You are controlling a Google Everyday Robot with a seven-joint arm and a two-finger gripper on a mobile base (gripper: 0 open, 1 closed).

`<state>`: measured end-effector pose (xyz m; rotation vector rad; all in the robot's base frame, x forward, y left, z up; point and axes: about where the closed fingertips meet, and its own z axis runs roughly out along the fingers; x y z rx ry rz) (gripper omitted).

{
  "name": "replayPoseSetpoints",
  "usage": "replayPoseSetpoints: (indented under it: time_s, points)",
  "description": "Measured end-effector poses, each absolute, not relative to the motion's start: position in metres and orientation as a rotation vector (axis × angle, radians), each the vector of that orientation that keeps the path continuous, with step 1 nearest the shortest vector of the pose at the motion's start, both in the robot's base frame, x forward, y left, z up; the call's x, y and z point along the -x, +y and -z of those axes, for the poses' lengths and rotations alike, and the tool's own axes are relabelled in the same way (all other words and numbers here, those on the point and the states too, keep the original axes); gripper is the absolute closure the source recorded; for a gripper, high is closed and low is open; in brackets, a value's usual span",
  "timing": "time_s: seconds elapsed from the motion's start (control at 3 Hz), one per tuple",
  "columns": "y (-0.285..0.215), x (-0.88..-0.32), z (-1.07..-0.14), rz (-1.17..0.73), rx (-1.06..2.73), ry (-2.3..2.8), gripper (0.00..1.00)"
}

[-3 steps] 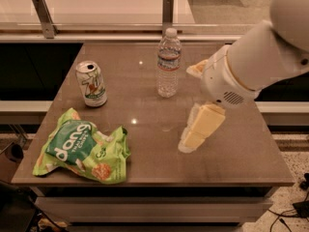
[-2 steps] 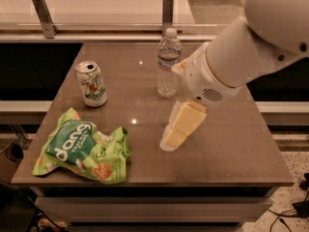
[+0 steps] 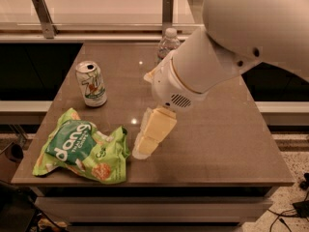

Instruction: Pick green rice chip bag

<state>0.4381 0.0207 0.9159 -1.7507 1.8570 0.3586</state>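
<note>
My gripper is to go next to the green rice chip bag's near end point(image 3: 102, 158), the one closest to my fingers beside the dark-green patch, and close there.
The green rice chip bag point(image 3: 83, 152) lies flat on the front left of the brown table point(image 3: 227, 144). It is crinkled light green with a dark-green "dang" patch and orange chip pictures. My gripper point(image 3: 145, 148) hangs from the big white arm and points down at the table, just right of the bag's right edge. It is close to the bag and holds nothing that I can see.
A white-and-green soda can point(image 3: 91, 83) stands at the left, behind the bag. A clear water bottle point(image 3: 168, 43) stands at the back, partly hidden by my arm. A railing and a glass panel run behind the table.
My arm and gripper have moved left and toward the front, from mid-table to right beside the bag. The bag, can and bottle have not moved.
</note>
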Motion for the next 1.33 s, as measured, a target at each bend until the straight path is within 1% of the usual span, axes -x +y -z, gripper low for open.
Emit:
replayPoseSetpoints:
  time_s: [0.33, 0.67, 1.33]
  points:
    - [0.021, -0.438, -0.916, -0.359, 1.751, 1.857, 0.0]
    - [0.037, -0.431, -0.912, -0.388, 1.774, 1.819, 0.0]
    - [0.08, -0.423, -0.873, -0.544, 1.773, 1.686, 0.0]
